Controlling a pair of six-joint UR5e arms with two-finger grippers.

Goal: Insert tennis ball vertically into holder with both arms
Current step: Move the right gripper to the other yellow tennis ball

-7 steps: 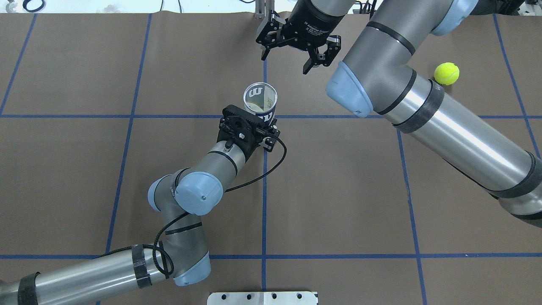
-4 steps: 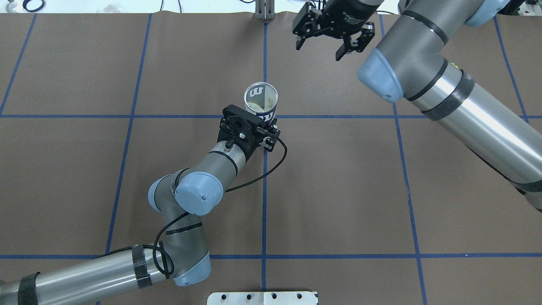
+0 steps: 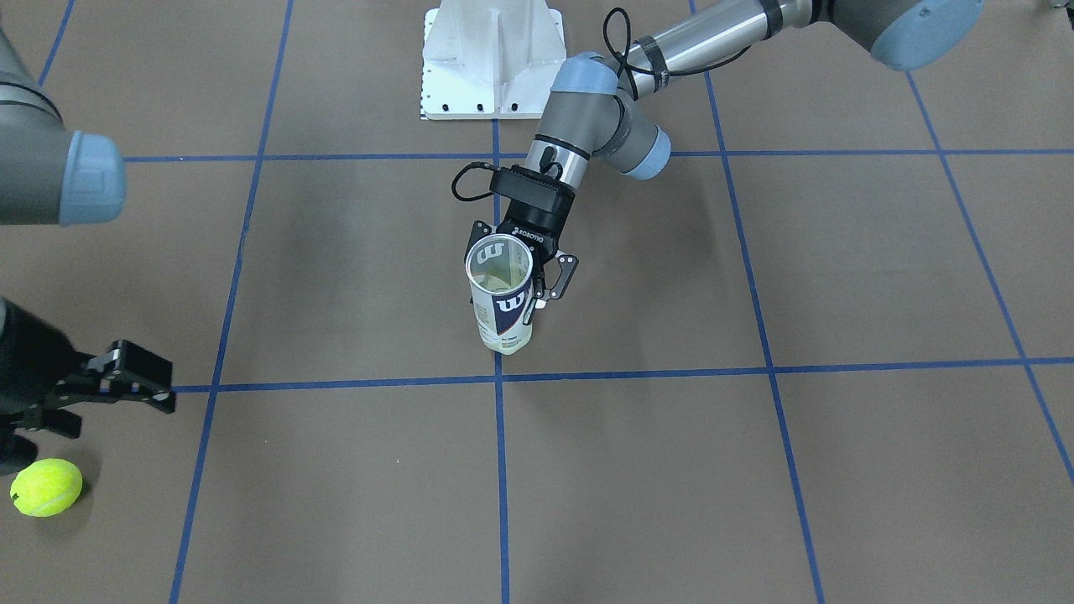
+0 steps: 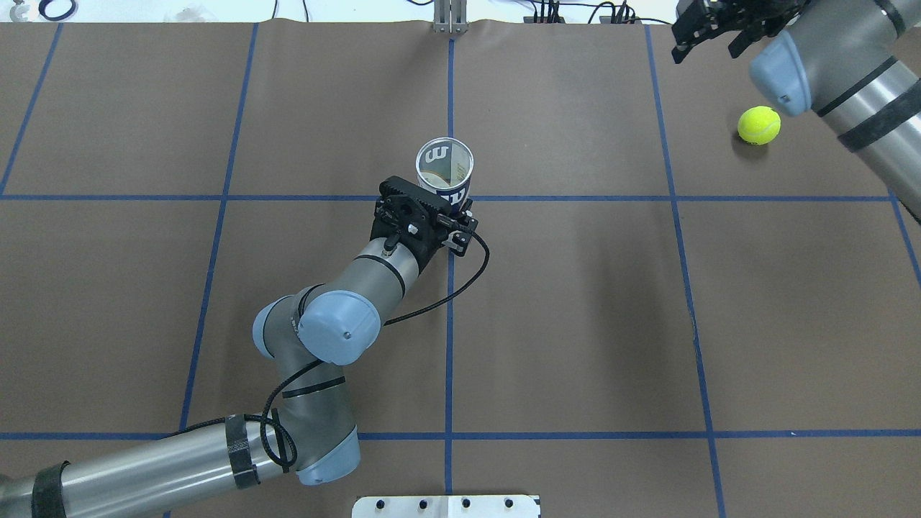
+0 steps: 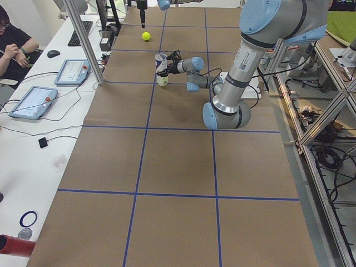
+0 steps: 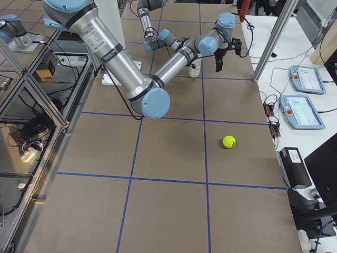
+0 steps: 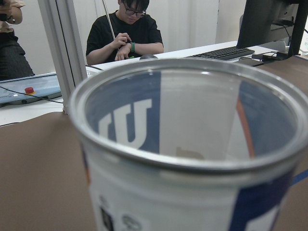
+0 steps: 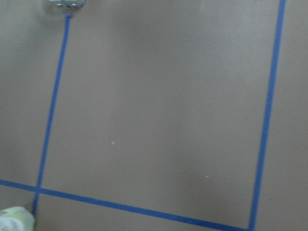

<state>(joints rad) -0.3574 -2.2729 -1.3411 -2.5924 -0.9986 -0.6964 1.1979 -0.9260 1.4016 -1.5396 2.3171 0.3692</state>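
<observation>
The robot's right gripper will next move to the yellow tennis ball on the table and close around the ball's middle [image 3: 46, 488].
The holder [image 4: 444, 162], a clear tube with a white and navy "W" label, stands upright near the table's middle, mouth up; it looks empty in the left wrist view [image 7: 187, 154]. My left gripper [image 4: 452, 208] is shut on its upper half from the robot's side, also seen from the front [image 3: 527, 289]. A yellow tennis ball [image 4: 758, 125] lies on the table at the far right [image 3: 46, 487]. My right gripper [image 4: 709, 44] is open and empty, above the table just beyond the ball [image 3: 109, 393].
The white base pedestal [image 3: 491, 59] stands at the robot's edge. A metal post [image 4: 447, 18] stands at the far edge. A side table holds tablets [image 5: 33, 101], and an operator [image 5: 14, 44] sits there. Blue tape lines grid the brown table.
My right arm has swung away from the holder to the far right corner and uncovered the ball; its gripper stays open. My left arm and the holder have not moved.
</observation>
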